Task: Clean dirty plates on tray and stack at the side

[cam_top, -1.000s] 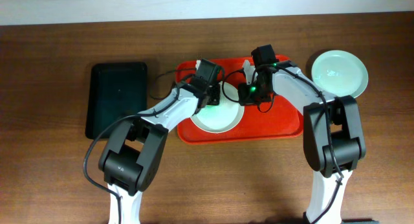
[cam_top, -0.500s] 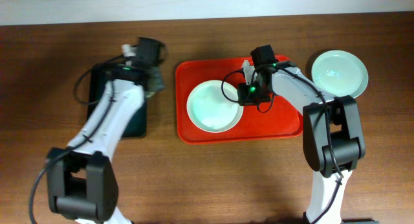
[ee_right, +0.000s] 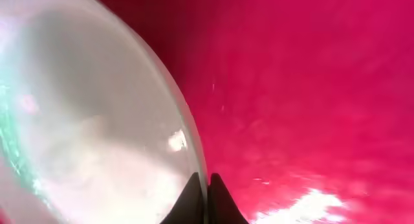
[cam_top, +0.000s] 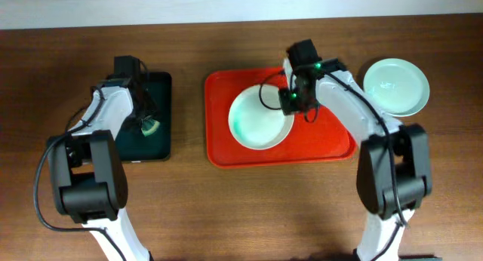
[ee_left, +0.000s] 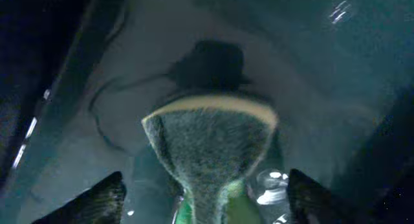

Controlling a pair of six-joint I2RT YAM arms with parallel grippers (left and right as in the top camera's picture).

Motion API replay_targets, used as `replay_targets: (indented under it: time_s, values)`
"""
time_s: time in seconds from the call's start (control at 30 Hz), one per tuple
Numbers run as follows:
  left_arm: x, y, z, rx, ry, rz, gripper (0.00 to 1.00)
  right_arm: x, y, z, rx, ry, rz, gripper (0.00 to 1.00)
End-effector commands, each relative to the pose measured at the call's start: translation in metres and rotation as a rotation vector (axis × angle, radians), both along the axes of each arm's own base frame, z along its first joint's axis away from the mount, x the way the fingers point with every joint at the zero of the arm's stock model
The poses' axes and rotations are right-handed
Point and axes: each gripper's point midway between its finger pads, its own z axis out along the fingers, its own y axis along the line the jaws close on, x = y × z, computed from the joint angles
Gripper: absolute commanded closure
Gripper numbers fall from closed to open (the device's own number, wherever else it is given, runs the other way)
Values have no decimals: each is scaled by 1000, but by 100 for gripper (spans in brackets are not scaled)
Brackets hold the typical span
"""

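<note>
My right gripper should set the pale mint plate, which lies over the red tray now, on top of the other pale plate [cam_top: 396,87] beside the red tray and let go of it there.
A pale mint plate [cam_top: 260,119] lies over the red tray [cam_top: 332,146], and my right gripper [cam_top: 291,101] is shut on its right rim. In the right wrist view the fingers [ee_right: 194,193] pinch the plate's edge [ee_right: 90,120] above the red tray floor [ee_right: 310,88]. A faint teal tint shows on the plate's left side. My left gripper [cam_top: 147,124] is over the black tray [cam_top: 162,91], open, with a green sponge [ee_left: 210,146] between its wide-apart fingers. Another pale plate [cam_top: 396,86] rests on the table at the far right.
The black tray sits left of the red tray on the brown wooden table. The far-right plate lies just beyond the red tray's right rim. Cables run along both arms.
My left arm swung from the plate on the red tray to the black tray, carrying the sponge. My right gripper shifted the plate slightly to the right and farther back.
</note>
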Motion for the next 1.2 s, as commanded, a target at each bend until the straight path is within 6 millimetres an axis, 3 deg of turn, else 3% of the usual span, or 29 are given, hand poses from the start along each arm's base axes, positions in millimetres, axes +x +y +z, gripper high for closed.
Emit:
replay_targets:
  time_s: [0.0,0.13,0.23,0.27,0.33,0.47,0.53,0.6,0.63,0.7,0.77,0.83,0.87,0.93,1.0,1.1,1.17]
  values:
    - [20,-10,56,-59,-136,-19,1,18,-11,89,-354,-277,-13,96]
    - [16,-10,60,-59,-131,-19,1,10,26,164,-721,-526,90,96]
    - [16,-10,60,-59,-131,-19,1,-7,43,218,-1053,-693,112,96]
    - [16,-10,60,-59,-131,-18,1,-18,57,241,-1174,-754,122,96]
    - [16,-10,60,-59,-130,-19,1,-29,79,255,-1233,-798,157,96]
    - [16,-10,60,-59,-131,-18,1,-35,89,256,-1241,-809,187,96]
    - [16,-10,60,-59,-131,-19,1,-27,89,245,-1155,-803,192,96]
    - [16,-10,60,-59,-131,-19,1,-7,90,202,-892,-707,260,96]
    - [16,-10,60,-59,-131,-19,1,12,82,153,-545,-541,289,96]
    - [16,-10,60,-59,-131,-19,1,31,51,126,-208,-392,193,96]
    - [16,-10,60,-59,-131,-19,1,46,1,116,82,-280,94,96]
    - [16,-10,60,-59,-131,-18,1,56,-79,105,171,-233,-113,96]
    - [16,-10,60,-59,-131,-19,1,55,-139,90,162,-203,-258,96]
    - [16,-10,60,-59,-131,-19,1,42,-229,59,188,-135,-548,96]
    - [16,-10,60,-59,-131,-18,1,28,-296,29,309,-105,-797,96]
    - [16,-10,60,-59,-131,-19,1,13,-345,5,351,-101,-901,96]
    - [16,-10,60,-59,-131,-19,1,3,-365,-5,315,-89,-950,96]
